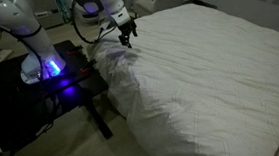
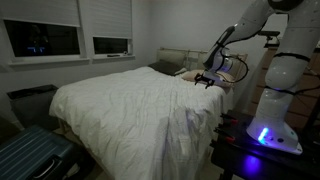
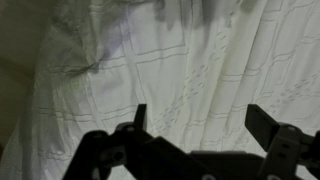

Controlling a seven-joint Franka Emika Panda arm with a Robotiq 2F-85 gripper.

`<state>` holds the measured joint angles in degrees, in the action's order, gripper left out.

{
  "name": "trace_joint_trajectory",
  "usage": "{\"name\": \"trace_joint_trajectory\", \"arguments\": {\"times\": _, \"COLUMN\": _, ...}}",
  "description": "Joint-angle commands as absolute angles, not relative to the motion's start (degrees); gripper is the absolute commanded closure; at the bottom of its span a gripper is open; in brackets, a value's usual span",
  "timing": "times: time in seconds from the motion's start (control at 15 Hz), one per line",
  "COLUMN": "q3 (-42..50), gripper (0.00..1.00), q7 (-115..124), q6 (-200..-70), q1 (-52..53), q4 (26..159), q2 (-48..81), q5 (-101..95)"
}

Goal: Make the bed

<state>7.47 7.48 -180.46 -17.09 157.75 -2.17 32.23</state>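
My gripper should move down next to reach the duvet's side (image 1: 138, 85) along the edge of the bed beside the small black table, and then it will close there.
The bed (image 1: 214, 72) is very large and covered by a white, wrinkled, faintly ribbed duvet; it fills both exterior views (image 2: 130, 105). My gripper (image 1: 127, 36) hovers just above the duvet near the bed's side edge, also seen in an exterior view (image 2: 205, 79). In the wrist view the two dark fingers (image 3: 200, 120) stand wide apart with only duvet (image 3: 180, 70) between them. The gripper is open and holds nothing. A bunched fold of duvet (image 1: 114, 70) hangs over the bed's edge below the gripper.
A small black table with a blue light (image 1: 59, 69) carries the robot base beside the bed, also seen in an exterior view (image 2: 262, 135). Pillows (image 2: 170, 67) lie at the headboard. A dark suitcase (image 2: 30, 155) stands near the bed's foot. Windows (image 2: 60, 38) are behind.
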Motion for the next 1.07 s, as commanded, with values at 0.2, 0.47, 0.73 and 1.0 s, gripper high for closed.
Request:
{"name": "trace_joint_trajectory", "arguments": {"times": 0.2, "q3": 11.1, "gripper": 0.00, "q7": 0.0, "q6": -177.5, "q1": -16.7, "q4": 157.8, "q2": -3.6, "q5": 39.4}}
{"name": "trace_joint_trajectory", "arguments": {"times": 0.47, "q3": 12.0, "gripper": 0.00, "q7": -0.7, "q6": -176.9, "q1": -16.7, "q4": 157.8, "q2": -3.6, "q5": 39.4}}
{"name": "trace_joint_trajectory", "arguments": {"times": 0.73, "q3": 12.7, "gripper": 0.00, "q7": -3.0, "q6": -177.3, "q1": -15.4, "q4": 155.5, "q2": -2.7, "q5": 44.6}}
{"name": "trace_joint_trajectory", "arguments": {"times": 1.0, "q3": 15.5, "gripper": 0.00, "q7": -9.3, "q6": -173.0, "q1": -16.1, "q4": 151.2, "q2": -1.3, "q5": 53.6}}
